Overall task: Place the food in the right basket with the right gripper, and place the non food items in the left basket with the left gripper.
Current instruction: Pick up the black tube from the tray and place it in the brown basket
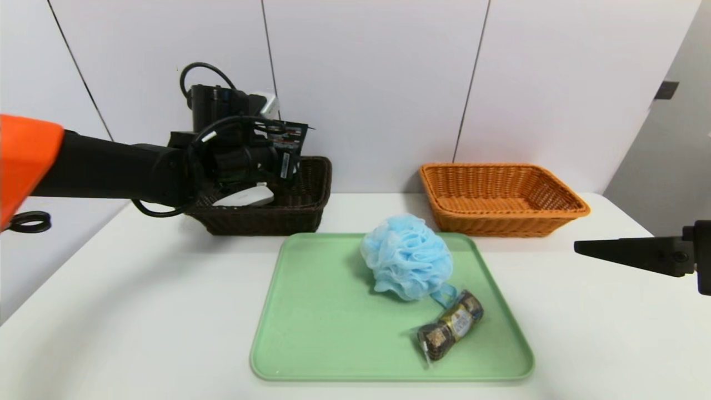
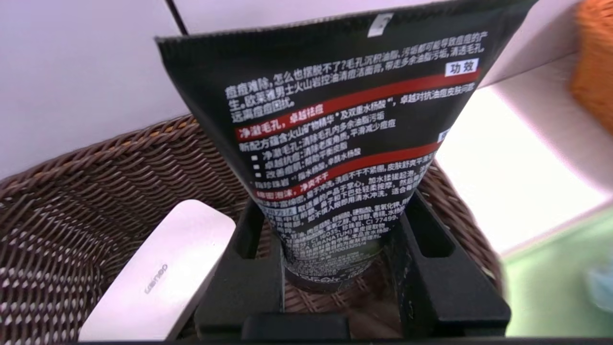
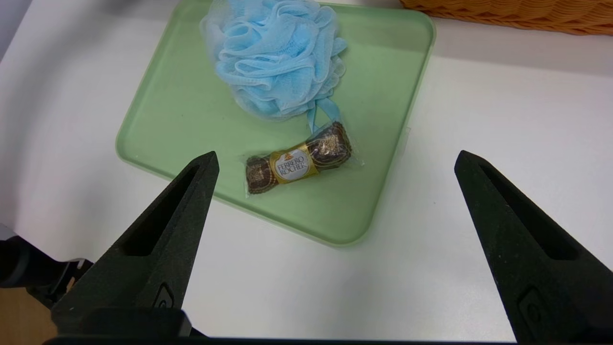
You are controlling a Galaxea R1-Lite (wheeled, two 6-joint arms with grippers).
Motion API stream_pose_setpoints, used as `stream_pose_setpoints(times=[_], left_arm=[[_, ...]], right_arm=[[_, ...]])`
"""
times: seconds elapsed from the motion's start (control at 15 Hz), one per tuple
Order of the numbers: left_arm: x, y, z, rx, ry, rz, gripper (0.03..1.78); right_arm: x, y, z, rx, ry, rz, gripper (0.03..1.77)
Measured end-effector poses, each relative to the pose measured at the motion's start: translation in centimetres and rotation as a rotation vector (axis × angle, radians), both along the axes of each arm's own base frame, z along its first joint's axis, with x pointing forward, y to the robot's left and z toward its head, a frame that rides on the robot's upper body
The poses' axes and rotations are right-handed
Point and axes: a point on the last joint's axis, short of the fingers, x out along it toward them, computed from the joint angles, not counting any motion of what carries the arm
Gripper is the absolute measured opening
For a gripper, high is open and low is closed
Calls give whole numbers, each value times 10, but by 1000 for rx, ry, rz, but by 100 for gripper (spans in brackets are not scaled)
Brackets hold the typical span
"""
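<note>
Next, my left gripper lets go of the black face-wash tube inside the dark brown basket (image 1: 291, 186) (image 2: 339, 293), next to the white oblong case.
My left gripper (image 1: 284, 162) (image 2: 335, 211) is shut on a black face-wash tube (image 1: 289, 139) (image 2: 335, 120) and holds it over the dark brown left basket (image 1: 314, 194) (image 2: 72, 191). A white oblong case (image 1: 247, 197) (image 2: 158, 273) lies inside that basket. On the green tray (image 1: 322, 311) (image 3: 182, 105) sit a blue bath pouf (image 1: 408, 258) (image 3: 278, 57) and a Ferrero Rocher chocolate pack (image 1: 451, 325) (image 3: 297, 163). My right gripper (image 1: 577, 247) (image 3: 337, 158) hovers open and empty at the table's right side, off the tray's near right corner. The orange right basket (image 1: 500, 194) (image 3: 517, 14) holds nothing.
Both baskets stand against the back wall behind the tray. The white table (image 1: 139, 311) spreads bare to the left and right of the tray. A black ring (image 1: 28, 221) on my left arm shows past the table's left edge.
</note>
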Motion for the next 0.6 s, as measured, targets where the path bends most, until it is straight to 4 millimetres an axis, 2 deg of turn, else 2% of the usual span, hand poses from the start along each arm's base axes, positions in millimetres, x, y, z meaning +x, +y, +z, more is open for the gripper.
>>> stream_pose_setpoints(times=[0.27, 0.6], left_arm=[[30, -2, -30, -2, 51, 22, 62], [44, -5, -56, -4, 102, 31, 61]], right_arm=[[0, -1, -3, -4, 11, -4, 170], [0, -1, -6, -8, 21, -12, 170]])
